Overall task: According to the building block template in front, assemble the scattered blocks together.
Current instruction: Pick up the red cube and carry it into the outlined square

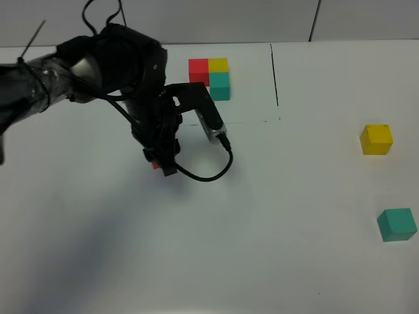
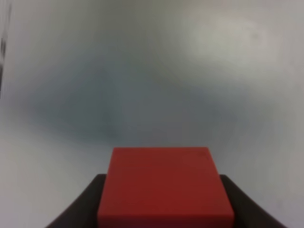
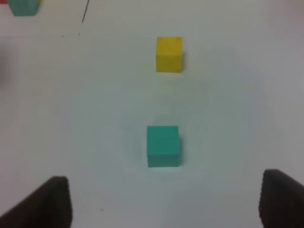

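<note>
The robot's left gripper will let go of the red cube on the table (image 1: 209,148) just in front of the black outline of the template.
My left gripper (image 1: 162,162) hangs over the table left of centre, shut on the red cube (image 2: 164,187). From above, only a sliver of that cube (image 1: 156,165) shows under the black fingers. The building block template (image 1: 211,77), an L of red, yellow and teal cubes, sits at the back centre inside a thin black outline (image 1: 275,78). Two scattered blocks lie at the right: a yellow cube (image 1: 376,139) and, nearer the front, a teal cube (image 1: 397,224). My right gripper (image 3: 166,190) is open, with the teal cube (image 3: 163,146) just ahead of it and the yellow cube (image 3: 169,54) beyond.
The left arm (image 1: 59,78), wrapped in dark sleeving, reaches in from the left edge, and its cable (image 1: 209,173) loops down toward the table. A corner of the template (image 3: 23,7) shows at the edge of the right wrist view.
</note>
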`<state>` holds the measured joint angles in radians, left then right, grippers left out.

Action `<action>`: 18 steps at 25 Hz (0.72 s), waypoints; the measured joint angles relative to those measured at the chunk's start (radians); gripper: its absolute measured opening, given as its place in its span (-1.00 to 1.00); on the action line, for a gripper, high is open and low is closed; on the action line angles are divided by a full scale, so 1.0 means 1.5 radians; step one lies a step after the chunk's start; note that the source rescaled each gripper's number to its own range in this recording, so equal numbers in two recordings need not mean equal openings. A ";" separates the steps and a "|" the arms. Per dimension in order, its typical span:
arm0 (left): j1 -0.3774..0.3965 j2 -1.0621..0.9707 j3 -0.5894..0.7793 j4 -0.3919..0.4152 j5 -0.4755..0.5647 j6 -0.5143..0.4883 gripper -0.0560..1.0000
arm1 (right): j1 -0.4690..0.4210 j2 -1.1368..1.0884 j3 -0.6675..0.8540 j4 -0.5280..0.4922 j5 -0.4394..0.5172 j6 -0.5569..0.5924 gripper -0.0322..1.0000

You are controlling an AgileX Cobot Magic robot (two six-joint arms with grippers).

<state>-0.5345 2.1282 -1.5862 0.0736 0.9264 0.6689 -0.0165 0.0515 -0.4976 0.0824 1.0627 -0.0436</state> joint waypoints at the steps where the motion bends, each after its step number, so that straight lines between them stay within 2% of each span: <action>1: -0.008 0.018 -0.025 0.000 0.013 0.013 -0.87 | 0.000 0.000 0.000 0.000 0.000 0.000 0.33; 6: -0.040 0.090 -0.154 -0.001 0.090 0.084 -0.87 | 0.000 0.000 0.000 0.000 0.000 0.000 0.33; 10: -0.051 0.136 -0.219 -0.001 0.126 0.126 -0.87 | 0.000 0.000 0.000 0.000 0.000 0.000 0.33; 18: -0.056 0.160 -0.242 -0.001 0.104 0.160 -0.87 | 0.000 0.000 0.000 0.000 0.000 0.000 0.33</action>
<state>-0.6184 2.3683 -1.9495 0.0725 1.0822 0.9092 -0.0165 0.0515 -0.4976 0.0824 1.0627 -0.0436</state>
